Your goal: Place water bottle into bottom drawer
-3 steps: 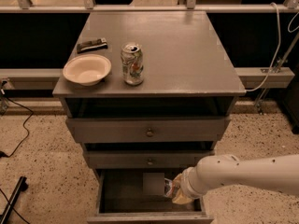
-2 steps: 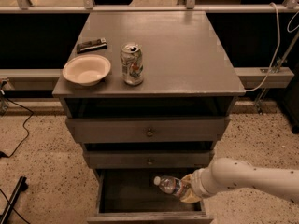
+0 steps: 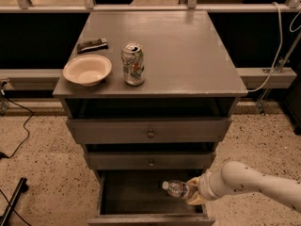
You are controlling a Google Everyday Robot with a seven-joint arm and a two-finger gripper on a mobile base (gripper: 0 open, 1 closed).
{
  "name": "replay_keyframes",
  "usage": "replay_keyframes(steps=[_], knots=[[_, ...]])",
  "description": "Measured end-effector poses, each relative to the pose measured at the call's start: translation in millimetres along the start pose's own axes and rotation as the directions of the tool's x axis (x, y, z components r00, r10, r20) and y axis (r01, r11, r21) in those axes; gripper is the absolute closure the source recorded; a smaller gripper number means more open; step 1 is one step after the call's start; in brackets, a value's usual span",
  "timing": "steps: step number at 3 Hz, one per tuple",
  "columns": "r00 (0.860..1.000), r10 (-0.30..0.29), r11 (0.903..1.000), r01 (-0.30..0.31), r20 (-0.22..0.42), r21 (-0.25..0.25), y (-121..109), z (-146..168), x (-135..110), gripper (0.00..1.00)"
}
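I need to release the water bottle near the middle of the bottom drawer's dark bottom [image 3: 166, 192], a little toward my arm. The bottle is still too high now, so it should go lower before I let go.
The water bottle [image 3: 177, 188] is clear plastic with a white cap pointing left. It lies on its side over the right part of the open bottom drawer [image 3: 136, 192], a dark-floored box with grey sides. My gripper [image 3: 192, 192] comes in from the right on a white arm and is shut on the bottle's base end. The bottle sits low inside the drawer opening; I cannot tell whether it touches the floor.
The grey cabinet top [image 3: 188, 51] holds a silver soda can [image 3: 133, 63], a cream bowl [image 3: 87, 69] and a dark snack bar [image 3: 92, 44]. Two shallower knobbed drawers [image 3: 150, 132] sit above the bottom one. Cables [image 3: 14, 145] lie on the speckled floor at left.
My gripper has pulled back to the right and lowered, turning the bottle so that it lies horizontal with its cap to the left, lower in the drawer.
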State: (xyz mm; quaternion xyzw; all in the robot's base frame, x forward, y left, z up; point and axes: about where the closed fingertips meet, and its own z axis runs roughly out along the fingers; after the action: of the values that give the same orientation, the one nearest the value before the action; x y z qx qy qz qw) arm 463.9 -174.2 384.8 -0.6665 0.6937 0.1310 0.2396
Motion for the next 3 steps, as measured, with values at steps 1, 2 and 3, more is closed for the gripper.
replay_keyframes(steps=[1, 2, 3], knots=[[1.000, 0.001, 0.9994, -0.001, -0.003, -0.034, -6, 44, 19, 1.00], [1.000, 0.012, 0.9989, -0.012, -0.016, -0.045, -12, 75, 32, 1.00], [1.000, 0.012, 0.9992, -0.012, -0.017, -0.039, -21, 105, 42, 1.00]])
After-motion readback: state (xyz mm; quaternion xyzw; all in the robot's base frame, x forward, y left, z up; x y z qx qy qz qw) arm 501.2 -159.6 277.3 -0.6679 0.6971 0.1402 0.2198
